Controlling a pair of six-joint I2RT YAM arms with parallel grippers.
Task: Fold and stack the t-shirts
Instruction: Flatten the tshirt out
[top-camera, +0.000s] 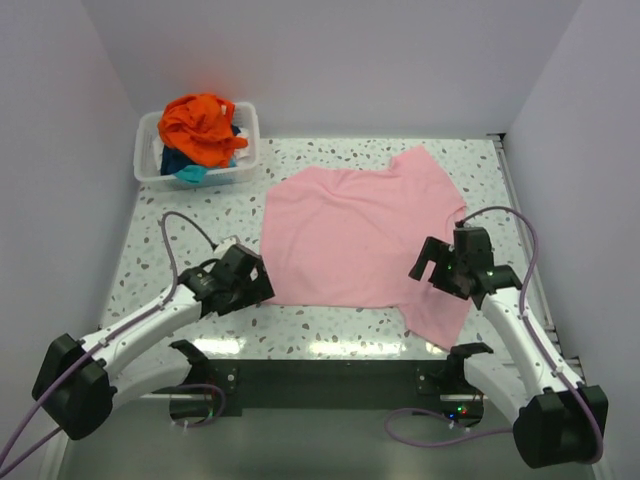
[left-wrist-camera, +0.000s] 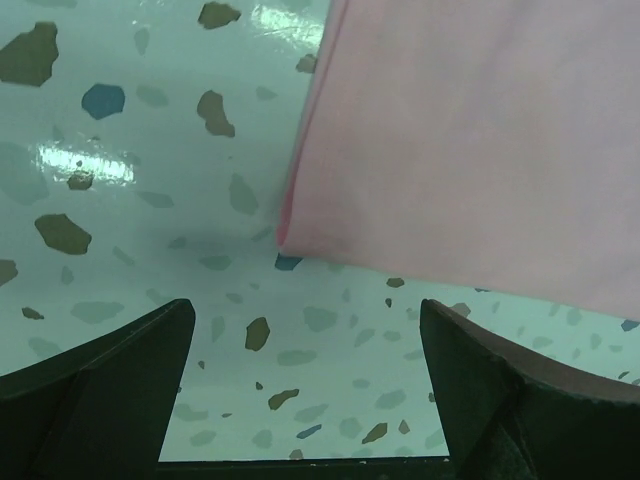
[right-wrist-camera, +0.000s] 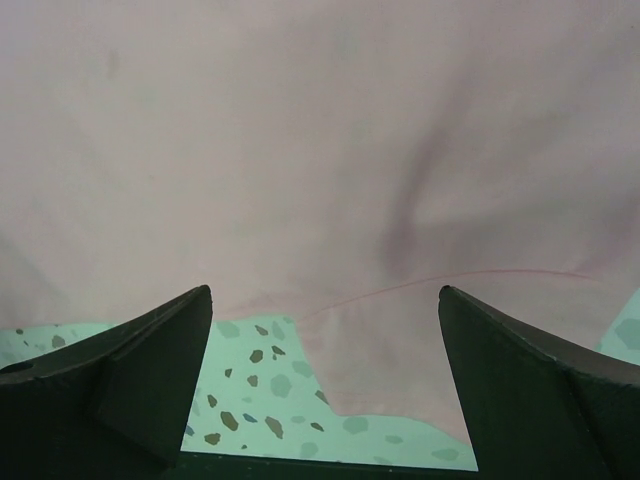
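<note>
I will pinch the hem's near corner (left-wrist-camera: 290, 243) with my left gripper and pull the light pink t-shirt closer, since its far sleeve lies close to the table's far edge.
A light pink t-shirt (top-camera: 355, 235) lies spread flat on the speckled table, one sleeve at the far right and another hanging toward the near right. My left gripper (top-camera: 262, 278) is open and empty just off the shirt's near left corner (left-wrist-camera: 290, 240). My right gripper (top-camera: 428, 266) is open above the shirt's near right sleeve (right-wrist-camera: 420, 360). An orange t-shirt (top-camera: 200, 125) is piled over teal (top-camera: 190, 170) and dark blue cloth in the bin.
A white plastic bin (top-camera: 150, 165) stands at the table's far left corner. Grey walls close in the table on the left, back and right. The arms' black mounting plate (top-camera: 330, 375) runs along the near edge.
</note>
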